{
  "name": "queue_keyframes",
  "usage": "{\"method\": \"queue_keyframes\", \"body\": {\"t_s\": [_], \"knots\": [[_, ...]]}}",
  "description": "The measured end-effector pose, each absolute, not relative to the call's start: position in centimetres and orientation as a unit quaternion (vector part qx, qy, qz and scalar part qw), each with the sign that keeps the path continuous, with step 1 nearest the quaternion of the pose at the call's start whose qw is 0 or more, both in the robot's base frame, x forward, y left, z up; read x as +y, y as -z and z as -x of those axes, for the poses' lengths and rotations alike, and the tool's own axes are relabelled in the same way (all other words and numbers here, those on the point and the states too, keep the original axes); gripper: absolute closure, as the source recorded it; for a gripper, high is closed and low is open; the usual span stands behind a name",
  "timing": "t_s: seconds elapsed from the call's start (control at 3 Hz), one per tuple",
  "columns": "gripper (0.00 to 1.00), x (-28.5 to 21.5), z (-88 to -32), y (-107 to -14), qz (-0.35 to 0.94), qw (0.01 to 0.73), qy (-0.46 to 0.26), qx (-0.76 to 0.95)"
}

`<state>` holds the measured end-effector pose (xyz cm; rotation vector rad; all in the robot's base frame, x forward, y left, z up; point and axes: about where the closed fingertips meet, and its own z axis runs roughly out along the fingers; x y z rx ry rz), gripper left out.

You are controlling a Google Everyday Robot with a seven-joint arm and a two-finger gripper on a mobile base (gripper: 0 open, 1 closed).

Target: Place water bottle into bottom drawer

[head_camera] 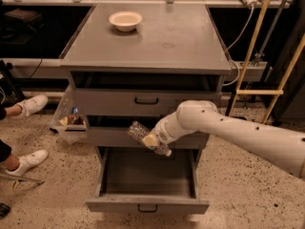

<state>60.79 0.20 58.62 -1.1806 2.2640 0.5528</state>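
The gripper will release the water bottle on the bare grey bottom near the middle of the bottom drawer (163, 175).
The water bottle (144, 136), clear crinkled plastic, lies tilted in my gripper (153, 140), which is shut on it. The gripper holds it in front of the middle drawer (109, 136), above the back of the open bottom drawer (147, 180). The bottom drawer is pulled out and shows a bare grey inside, with a small black handle (147, 207) on its front. My white arm (228, 130) reaches in from the right.
A cream bowl (125, 20) sits on the cabinet top (167, 37) at the back left. The top drawer (146, 100) is slightly open. A clear bin (69, 120) stands left of the cabinet. A person's white shoes (29, 105) are at far left. Yellow poles (252, 46) stand at right.
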Motion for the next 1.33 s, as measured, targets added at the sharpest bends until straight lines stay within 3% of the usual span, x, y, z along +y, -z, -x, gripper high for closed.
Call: {"method": "queue_keyframes", "body": {"t_s": [0.67,1.33], "knots": [[1.00,-0.4,-60.7,-38.8,0.399,0.183,-0.255,0.862],[1.00,-1.1,-59.5,-31.4,0.366,0.149,-0.282,0.874]]}}
